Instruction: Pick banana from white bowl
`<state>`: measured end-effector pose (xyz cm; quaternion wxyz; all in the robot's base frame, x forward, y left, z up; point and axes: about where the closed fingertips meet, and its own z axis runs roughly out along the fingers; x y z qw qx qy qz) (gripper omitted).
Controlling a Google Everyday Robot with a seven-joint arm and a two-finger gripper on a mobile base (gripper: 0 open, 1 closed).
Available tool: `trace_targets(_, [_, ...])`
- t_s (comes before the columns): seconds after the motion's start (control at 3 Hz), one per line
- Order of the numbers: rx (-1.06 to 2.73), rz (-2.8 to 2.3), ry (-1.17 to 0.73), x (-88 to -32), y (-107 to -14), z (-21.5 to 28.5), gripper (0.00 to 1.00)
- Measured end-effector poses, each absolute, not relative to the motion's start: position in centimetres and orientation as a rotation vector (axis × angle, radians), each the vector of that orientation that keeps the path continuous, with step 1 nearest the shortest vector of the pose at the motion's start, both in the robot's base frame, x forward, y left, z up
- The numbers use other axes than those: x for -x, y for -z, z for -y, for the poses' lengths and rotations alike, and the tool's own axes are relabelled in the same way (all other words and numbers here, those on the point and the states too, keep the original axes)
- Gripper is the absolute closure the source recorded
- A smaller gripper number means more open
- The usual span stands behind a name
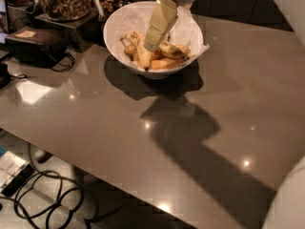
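Observation:
The gripper I use will close on the middle of the brown-mottled banana point(173, 50), which lies above the smooth orange-yellow banana in the white bowl.
The white bowl point(116, 30) stands at the back of the brown table, lined with crumpled white paper. Several bananas lie in it. The brown-mottled banana point(173, 49) lies across the middle right, above a smooth orange-yellow one point(164, 64). A paler banana point(141, 54) lies at the left. My gripper point(151, 43) hovers above the bowl's centre. Its tip is just left of the mottled banana and over the paler one. I cannot tell whether it touches either.
A glass jar of nuts point(62, 1) on a dark stand is left of the bowl. A black device point(33, 44) with cables sits at the far left. The table's front edge runs diagonally, with cables on the floor point(43, 199) below.

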<state>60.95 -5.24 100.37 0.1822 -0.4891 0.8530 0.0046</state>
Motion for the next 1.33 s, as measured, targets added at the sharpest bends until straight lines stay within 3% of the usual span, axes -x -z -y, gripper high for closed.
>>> trace_targets(0.67, [1.313, -2.498, -0.001, -63.0, -98.0, 5.6, 0.08])
trace_targets(1.33, [1.274, -2.544, 0.002, -64.3, -96.7, 6.0, 0.17])
